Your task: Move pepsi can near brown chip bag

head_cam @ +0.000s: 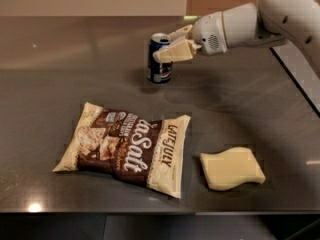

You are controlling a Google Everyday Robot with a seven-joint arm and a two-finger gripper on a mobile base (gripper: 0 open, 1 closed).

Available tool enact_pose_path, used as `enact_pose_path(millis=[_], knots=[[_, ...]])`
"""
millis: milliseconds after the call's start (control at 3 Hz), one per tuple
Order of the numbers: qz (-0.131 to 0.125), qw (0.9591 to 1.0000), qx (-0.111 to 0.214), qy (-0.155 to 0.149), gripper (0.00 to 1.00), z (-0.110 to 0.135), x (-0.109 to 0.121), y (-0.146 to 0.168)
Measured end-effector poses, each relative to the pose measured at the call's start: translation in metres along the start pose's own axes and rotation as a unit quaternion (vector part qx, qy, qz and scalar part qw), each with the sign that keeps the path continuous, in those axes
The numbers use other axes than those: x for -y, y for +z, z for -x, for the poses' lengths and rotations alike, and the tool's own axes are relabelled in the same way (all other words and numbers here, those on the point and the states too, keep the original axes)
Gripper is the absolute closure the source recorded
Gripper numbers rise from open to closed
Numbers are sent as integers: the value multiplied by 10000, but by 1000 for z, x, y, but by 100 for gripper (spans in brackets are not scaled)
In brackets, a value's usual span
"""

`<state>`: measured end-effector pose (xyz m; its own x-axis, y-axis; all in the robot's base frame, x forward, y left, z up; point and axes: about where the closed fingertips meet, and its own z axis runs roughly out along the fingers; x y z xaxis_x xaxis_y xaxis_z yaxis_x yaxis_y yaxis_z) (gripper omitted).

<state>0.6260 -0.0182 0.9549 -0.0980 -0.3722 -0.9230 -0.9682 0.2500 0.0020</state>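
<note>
The pepsi can will go down against the back edge of the brown chip bag (pixel 165 114), near the bag's corner closest to my gripper.
The pepsi can (pixel 159 70), dark blue with a silver top, stands upright at the back middle of the dark table (pixel 260 99). My gripper (pixel 165 45) reaches in from the right and its pale fingers (pixel 174 52) are closed around the can's upper part, one in front and one behind. The brown chip bag (pixel 125 146), cream and dark brown with "Sea Salt" script, lies flat at the front left, a clear gap in front of the can.
A pale yellow wavy sponge-like slab (pixel 231 168) lies to the right of the bag near the front edge. My white arm (pixel 280 14) crosses the back right. The table's right edge (pixel 300 84) runs diagonally.
</note>
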Motion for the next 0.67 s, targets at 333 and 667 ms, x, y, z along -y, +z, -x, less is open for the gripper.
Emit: enact_pose_path(millis=[333, 667], knots=[[85, 9999, -116, 33, 100, -16, -19, -17], [231, 9995, -213, 61, 100, -31, -36, -20]])
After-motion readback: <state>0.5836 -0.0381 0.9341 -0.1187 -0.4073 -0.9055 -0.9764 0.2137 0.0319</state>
